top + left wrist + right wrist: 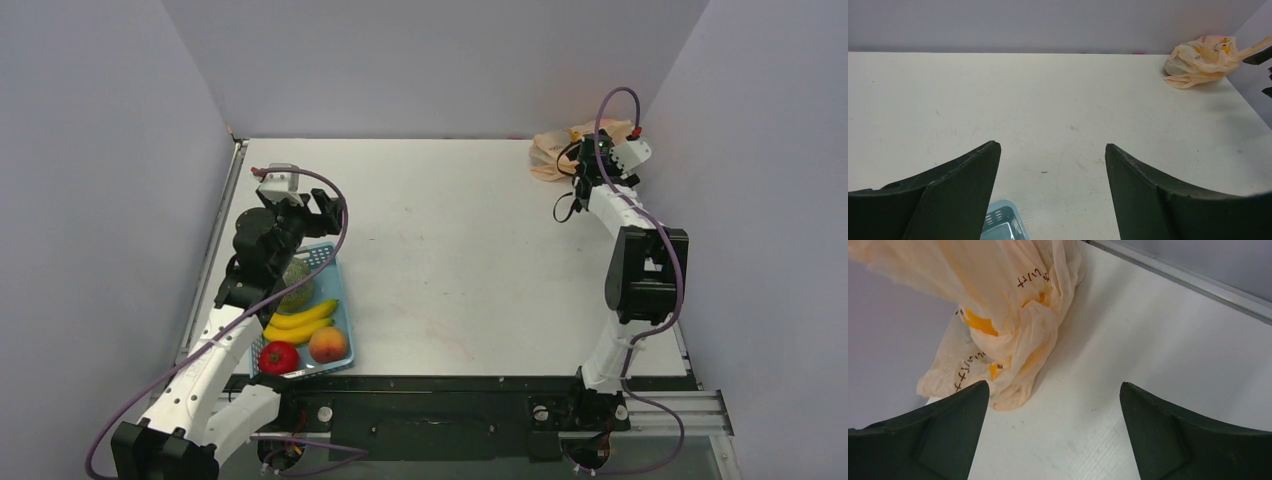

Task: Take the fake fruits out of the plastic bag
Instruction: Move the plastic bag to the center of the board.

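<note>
My right gripper is going to close on the bunched near end (568,172) (1020,377) of the plastic bag, just under its printed letters.
The plastic bag (553,155) lies crumpled in the far right corner of the table, pale peach with yellow-orange marks. It also shows in the left wrist view (1200,60) and close up in the right wrist view (1003,305). The fake fruits are in plain view in the blue basket. My right gripper (582,160) hovers right beside the bag, open and empty (1054,385), with the bag just ahead of its left finger (955,420). My left gripper (322,212) is open and empty (1053,147), above the far end of the basket, far from the bag.
A blue mesh basket (340,300) sits near left under my left arm, holding a green melon (296,285), bananas (300,320), a red tomato-like fruit (279,356) and a peach (328,345). Grey walls close three sides. A metal rail (1198,282) edges the table beside the bag.
</note>
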You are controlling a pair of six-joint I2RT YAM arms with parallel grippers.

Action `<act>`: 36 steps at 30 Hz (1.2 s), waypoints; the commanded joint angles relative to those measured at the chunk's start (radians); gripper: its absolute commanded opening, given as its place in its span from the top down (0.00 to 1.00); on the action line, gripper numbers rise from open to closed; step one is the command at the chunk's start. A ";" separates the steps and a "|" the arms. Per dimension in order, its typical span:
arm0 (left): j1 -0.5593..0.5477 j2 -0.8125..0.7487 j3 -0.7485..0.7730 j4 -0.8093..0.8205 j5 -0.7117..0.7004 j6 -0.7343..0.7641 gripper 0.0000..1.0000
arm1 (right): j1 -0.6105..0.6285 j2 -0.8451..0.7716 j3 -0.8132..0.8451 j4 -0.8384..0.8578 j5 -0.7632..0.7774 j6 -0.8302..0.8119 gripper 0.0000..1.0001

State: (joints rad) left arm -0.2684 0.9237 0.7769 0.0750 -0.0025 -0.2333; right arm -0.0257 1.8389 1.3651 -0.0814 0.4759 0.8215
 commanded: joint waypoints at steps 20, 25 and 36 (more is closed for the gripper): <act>0.027 0.050 0.040 0.082 0.117 -0.006 0.25 | -0.115 0.435 0.424 0.141 -0.322 -0.017 0.37; 0.024 0.076 0.045 0.081 0.130 0.007 0.25 | -0.124 0.471 0.480 0.102 -0.413 0.023 0.72; 0.022 0.190 0.078 0.100 0.256 -0.039 0.25 | -0.060 0.248 0.140 0.169 -0.307 0.103 1.00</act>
State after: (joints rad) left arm -0.2470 1.0935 0.7921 0.1173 0.1825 -0.2604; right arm -0.1261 2.2295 1.5852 0.0574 0.1097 0.9047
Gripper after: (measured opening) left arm 0.750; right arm 0.009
